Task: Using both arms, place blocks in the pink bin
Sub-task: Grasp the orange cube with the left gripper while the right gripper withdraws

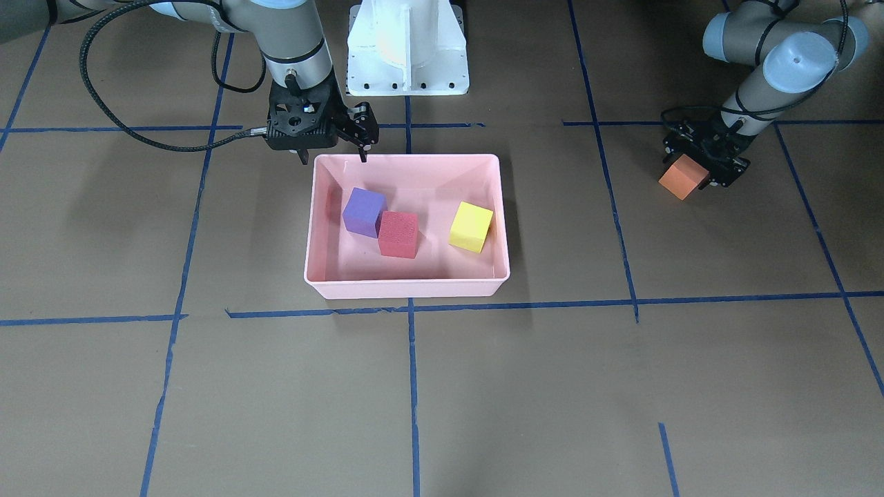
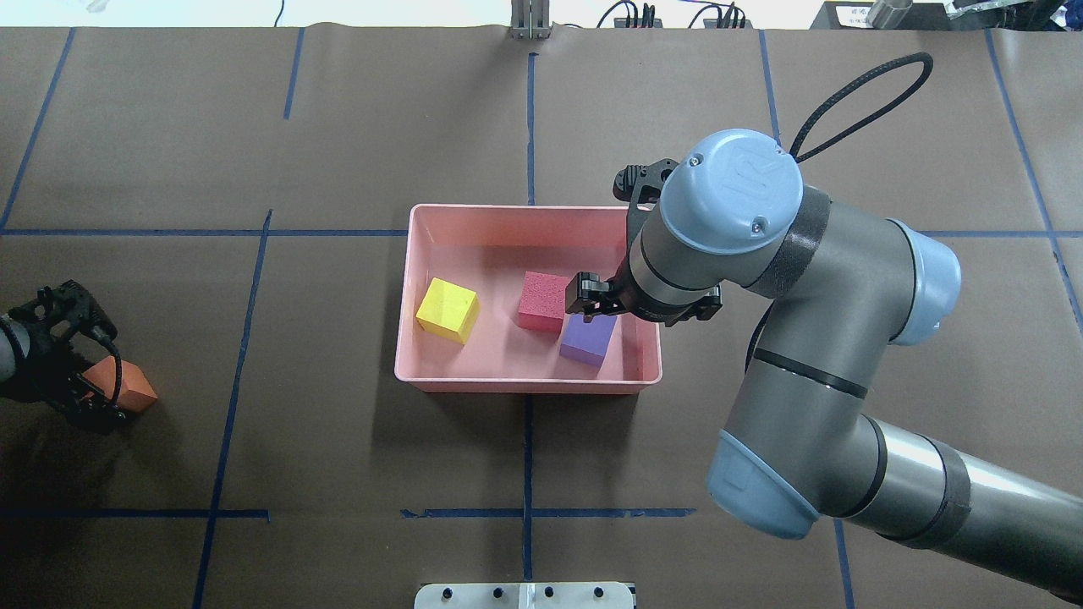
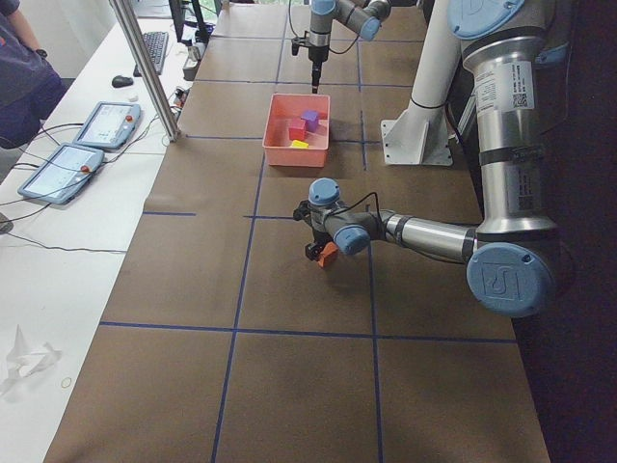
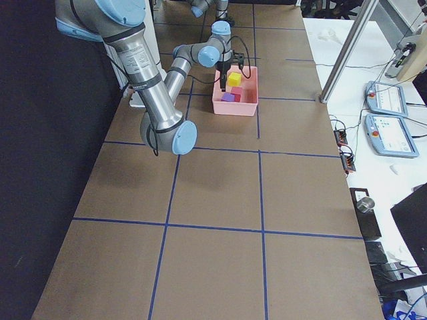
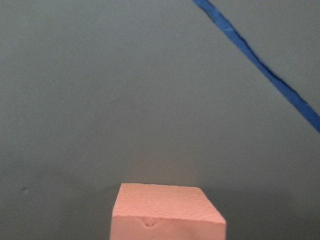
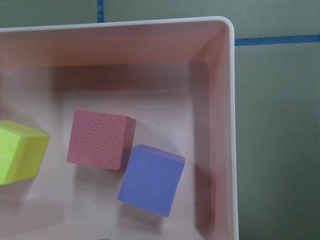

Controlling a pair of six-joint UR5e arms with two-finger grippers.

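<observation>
My left gripper has a place to go with the orange block, now low over the table. It will put the orange block down between the red block and the yellow-green block [image 1: 439, 208].
The pink bin [image 1: 407, 288] sits mid-table and holds the purple block [image 1: 363, 211], the red block [image 1: 398, 234] touching it, and the yellow-green block [image 1: 471, 226] apart from them. My right gripper [image 1: 333, 156] hangs open and empty over the bin's corner nearest the robot base, above the purple block; its wrist view shows the red block [image 6: 98, 138], the purple block [image 6: 151, 179] and the yellow-green block [image 6: 20, 151] below. My left gripper [image 1: 694, 172] is shut on the orange block [image 1: 682, 178], tilted and low over the table, far from the bin. The orange block also shows in the overhead view [image 2: 129, 387].
The white pedestal base [image 1: 407, 48] stands just behind the bin. Blue tape lines [image 1: 525, 304] cross the brown table. The right arm's large elbow [image 2: 812, 364] covers the table beside the bin [image 2: 525, 386] in the overhead view.
</observation>
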